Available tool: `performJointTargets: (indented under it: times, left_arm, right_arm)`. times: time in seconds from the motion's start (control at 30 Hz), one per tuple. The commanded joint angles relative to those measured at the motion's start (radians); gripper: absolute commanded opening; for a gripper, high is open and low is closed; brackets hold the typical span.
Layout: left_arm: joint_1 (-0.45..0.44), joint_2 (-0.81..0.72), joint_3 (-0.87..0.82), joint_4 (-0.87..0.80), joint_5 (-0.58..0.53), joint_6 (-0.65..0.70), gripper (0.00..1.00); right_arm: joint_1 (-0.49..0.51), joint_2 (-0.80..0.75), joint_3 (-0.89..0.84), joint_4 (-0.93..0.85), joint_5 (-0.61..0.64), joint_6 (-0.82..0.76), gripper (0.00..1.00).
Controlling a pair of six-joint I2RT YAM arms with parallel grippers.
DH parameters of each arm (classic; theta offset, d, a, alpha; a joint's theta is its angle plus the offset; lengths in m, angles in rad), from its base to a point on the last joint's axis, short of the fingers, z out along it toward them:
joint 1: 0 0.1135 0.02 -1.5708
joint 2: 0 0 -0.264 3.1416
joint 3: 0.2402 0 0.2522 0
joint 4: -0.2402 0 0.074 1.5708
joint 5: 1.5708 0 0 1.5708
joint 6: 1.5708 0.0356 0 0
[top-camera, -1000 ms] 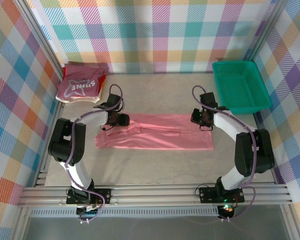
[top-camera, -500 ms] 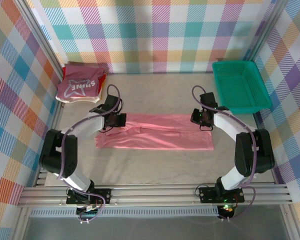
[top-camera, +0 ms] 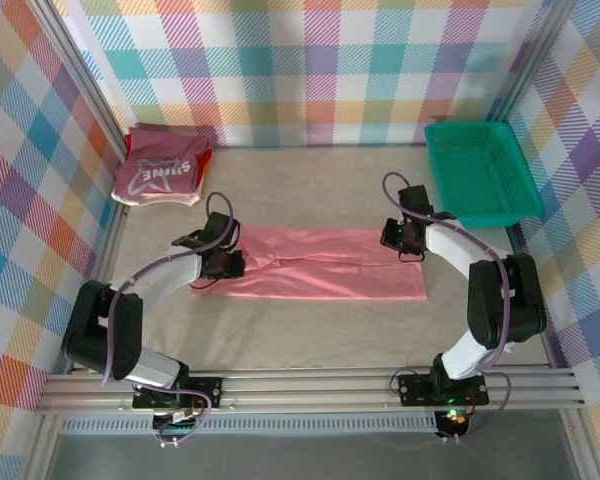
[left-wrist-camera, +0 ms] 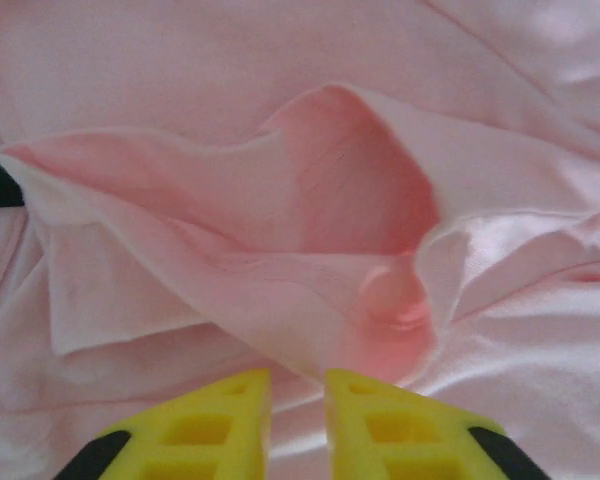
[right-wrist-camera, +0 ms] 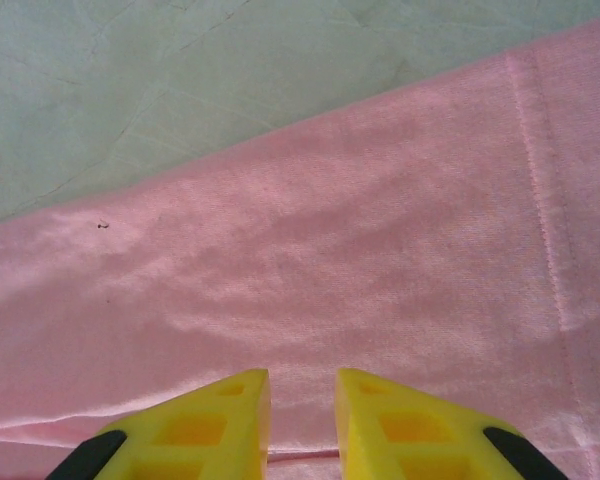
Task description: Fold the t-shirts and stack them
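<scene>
The sleeve's gaping opening bulges up ahead of my left gripper's part-open fingers. My left gripper should open wider and take the sleeve by its hem (left-wrist-camera: 420, 252) before folding.
The salmon-pink t-shirt (top-camera: 320, 268) lies as a long band across the middle of the table. My left gripper (top-camera: 223, 262) is at its left end, jaws part open above a raised fold of the pink cloth (left-wrist-camera: 280, 270), which bulges up in front of the left gripper (left-wrist-camera: 298, 385). My right gripper (top-camera: 404, 240) is low over the shirt's far right corner, and the right gripper (right-wrist-camera: 303, 385) is part open above flat pink cloth (right-wrist-camera: 310, 250) beside the stitched hem (right-wrist-camera: 545, 200). A folded stack with the dark pink lettered shirt (top-camera: 158, 175) on top sits at the back left, cream and red cloth under it.
A green mesh basket (top-camera: 480, 170) stands at the back right, close to the right arm. Checked walls enclose the grey table (top-camera: 310, 195). Bare table runs behind the shirt and in front of it toward the arm bases.
My left gripper has moved toward the near side and a little left, leaving the shirt's left end where it was. The right gripper has stayed in place.
</scene>
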Motion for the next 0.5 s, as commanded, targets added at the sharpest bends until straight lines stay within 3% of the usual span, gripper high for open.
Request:
performJointTargets:
  times: [0.0,0.07,0.17,0.23,0.33,0.47]
  left_arm:
    - [-0.01,-0.118,-0.002,0.033,0.014,-0.009,0.15]
    - [-0.01,-0.139,0.023,0.047,0.025,-0.01,0.29]
    - [-0.01,-0.096,0.07,0.026,-0.006,0.001,0.28]
    - [-0.01,-0.055,0.082,0.026,-0.008,0.008,0.33]
    - [-0.01,0.017,0.098,0.038,0.022,-0.004,0.51]
    - [-0.013,0.083,0.091,0.07,0.069,-0.038,0.55]
  right_arm:
    - [-0.007,0.009,0.033,-0.015,0.004,0.002,0.24]
    - [-0.026,0.014,0.038,-0.022,-0.005,0.01,0.24]
    - [-0.069,0.018,0.04,-0.034,-0.022,0.025,0.26]
    - [-0.104,0.03,0.046,-0.047,-0.025,0.027,0.29]
    - [-0.158,0.059,0.063,-0.069,-0.041,0.025,0.31]
    - [-0.195,0.1,0.085,-0.099,-0.061,0.017,0.34]
